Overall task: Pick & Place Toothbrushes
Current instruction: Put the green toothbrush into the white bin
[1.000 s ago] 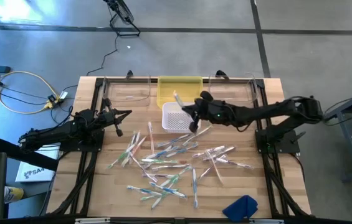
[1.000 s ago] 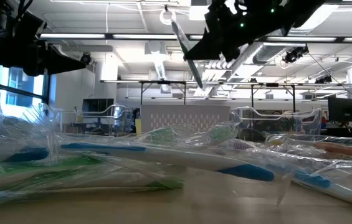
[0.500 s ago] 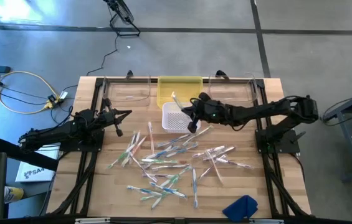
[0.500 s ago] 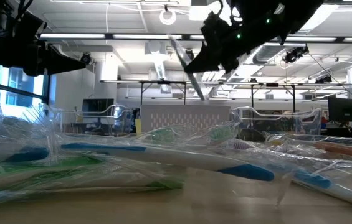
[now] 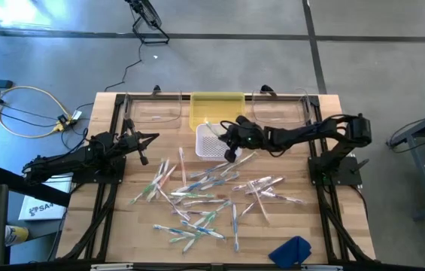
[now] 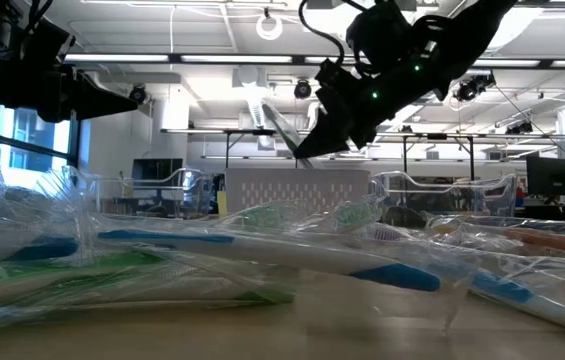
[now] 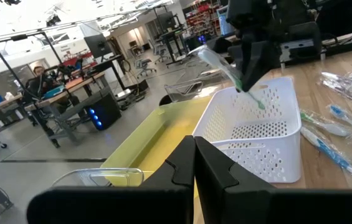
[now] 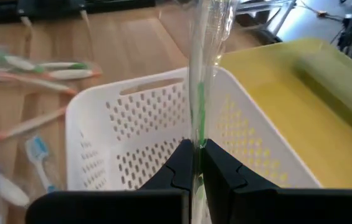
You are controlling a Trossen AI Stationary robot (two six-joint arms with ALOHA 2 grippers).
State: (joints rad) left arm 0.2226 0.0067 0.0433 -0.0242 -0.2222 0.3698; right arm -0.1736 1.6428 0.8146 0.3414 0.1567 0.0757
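The green-accented toothbrush, now hanging above the basket, will be released by my right gripper in the middle of the white slotted basket [image 5: 217,145] [image 8: 166,167].
Several wrapped toothbrushes [image 5: 197,197], white with green, blue or pink accents, lie scattered flat on the wooden table. My right gripper [image 5: 229,141] hangs over the white slotted basket [image 5: 210,144] and is shut on one green-accented toothbrush [image 8: 195,106]. The left wrist view shows this brush [image 7: 225,67] above the basket [image 7: 256,127]. In the low view it [image 6: 284,132] slants out of the gripper [image 6: 330,135]. My left gripper [image 5: 149,139] waits shut near the table's left edge, in the air, touching nothing. My right gripper pinches the wrapped toothbrush between its two fingers near one end [image 8: 194,144]. The fingers lie across the brush, which sticks out on both sides of the fingertips. The brush is lifted clear and slants toward the table's far left, its free end [image 5: 207,123] over the basket.
A yellow bin [image 5: 216,108] stands behind the basket at the far edge, flanked by clear plastic containers [image 5: 156,109]. A blue cloth [image 5: 291,250] lies at the near right corner. Arm frames run along both table sides.
My right gripper has come down toward the white basket and shifted slightly toward the table's left, still shut on the toothbrush. The brush has dropped with it and tipped to a flatter slant.
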